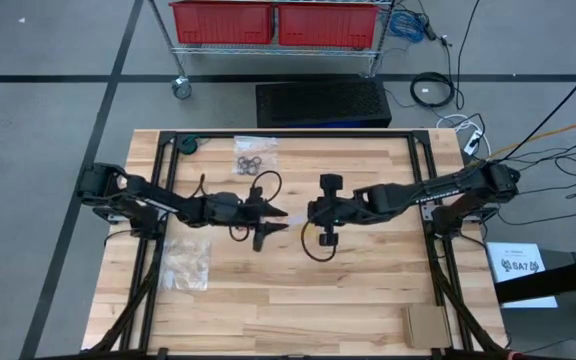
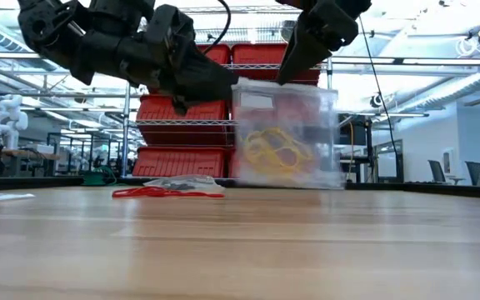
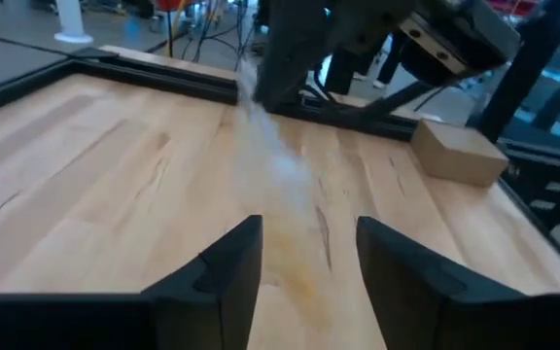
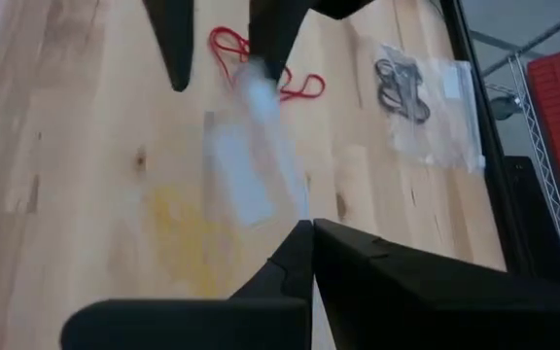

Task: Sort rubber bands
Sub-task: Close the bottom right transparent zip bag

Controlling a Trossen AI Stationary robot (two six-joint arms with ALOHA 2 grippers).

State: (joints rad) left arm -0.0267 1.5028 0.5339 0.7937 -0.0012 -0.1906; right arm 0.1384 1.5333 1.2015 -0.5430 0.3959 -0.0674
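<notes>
My left gripper needs to pinch the bag's top corner (image 2: 242,83) before my right gripper takes a new hold closer to that corner, because only my right gripper holds the bag's top edge.
A clear plastic bag (image 2: 286,133) hangs above the table's middle with yellowish-tan rubber bands (image 2: 273,154) inside it. My right gripper (image 4: 311,228) is shut on the bag's top edge. My left gripper (image 3: 309,262) is open at the bag's other top corner, with its fingers spread on either side of the bag's edge. Red rubber bands (image 4: 261,68) lie loose on the wood just beyond the left fingers. Black rubber bands sit in another clear bag (image 4: 411,83) that lies flat near the table's far edge. My right gripper pinches the hanging bag's top edge (image 4: 295,209) between its two shut fingers, coming from above. The bag is lifted clear and hangs upright below the fingers. My left gripper has one fingertip (image 4: 265,44) against the bag's opposite top corner (image 4: 256,83). Its other finger (image 4: 175,44) stands apart from the bag. I cannot tell whether the fingertip is inside the bag's mouth.
A third clear bag (image 1: 186,262) lies flat on the table's left near part. A small cardboard box (image 1: 428,322) sits at the near right corner. A black frame rail (image 1: 288,135) runs round the table. Bare wood shows toward the near edge.
</notes>
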